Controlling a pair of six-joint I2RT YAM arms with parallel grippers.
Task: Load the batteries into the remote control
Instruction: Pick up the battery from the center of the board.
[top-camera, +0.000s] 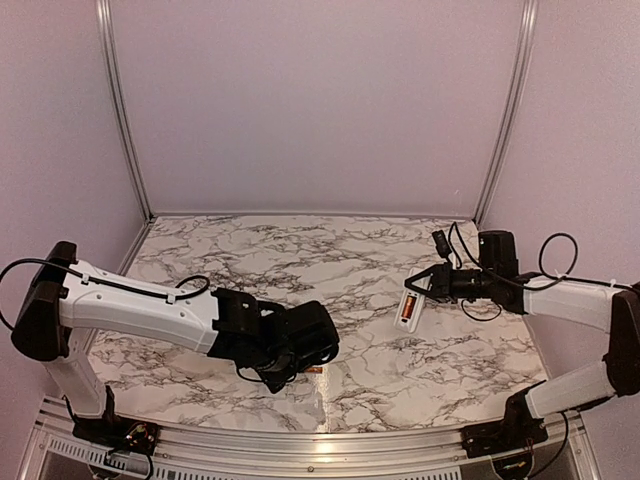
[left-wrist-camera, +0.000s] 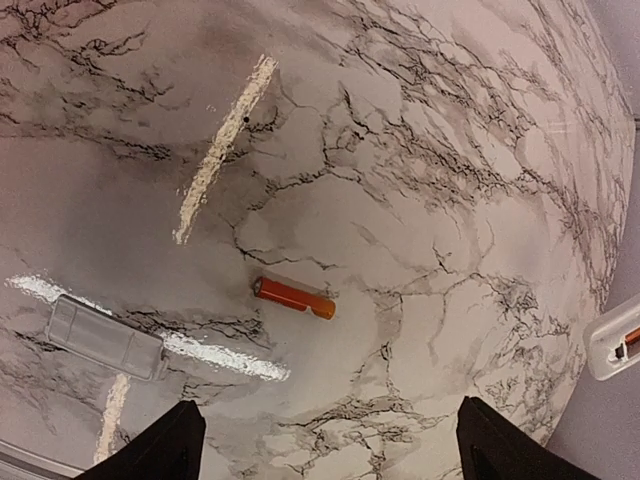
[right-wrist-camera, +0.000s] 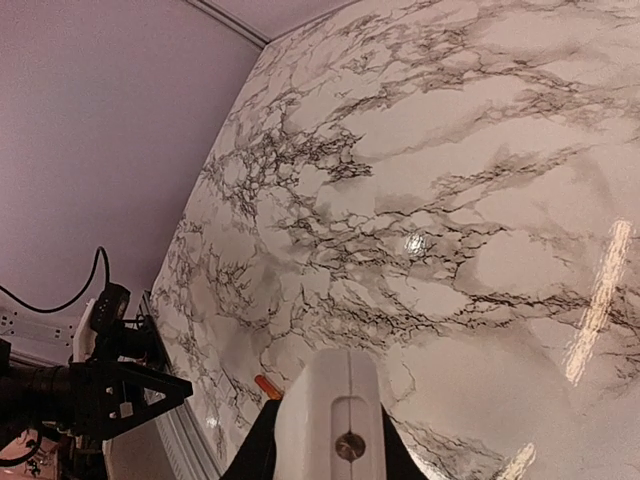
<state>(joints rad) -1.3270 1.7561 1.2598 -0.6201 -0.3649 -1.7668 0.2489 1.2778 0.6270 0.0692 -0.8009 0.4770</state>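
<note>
My left gripper is to head over to the loose battery next and close on its darker part (top-camera: 311, 370) (left-wrist-camera: 280, 293), on the side that is nearer to the pale cover.
One orange-red battery (left-wrist-camera: 293, 297) lies loose on the marble table, just ahead of my left gripper (left-wrist-camera: 330, 440), whose jaws are wide open and empty above it. In the top view this battery (top-camera: 314, 369) peeks out beside the left gripper (top-camera: 298, 362). My right gripper (top-camera: 428, 288) is shut on the white remote control (top-camera: 408, 308) and holds it above the table at the right, back side up. A second battery (top-camera: 406, 313) sits in its recess. The remote (right-wrist-camera: 335, 415) fills the bottom of the right wrist view, and it also shows at the left wrist view's right edge (left-wrist-camera: 612, 345).
A pale, translucent rectangular cover (left-wrist-camera: 105, 338) lies flat on the table left of the loose battery. The table's front rail (top-camera: 320, 440) runs close in front of the left gripper. Purple walls enclose the table on three sides.
</note>
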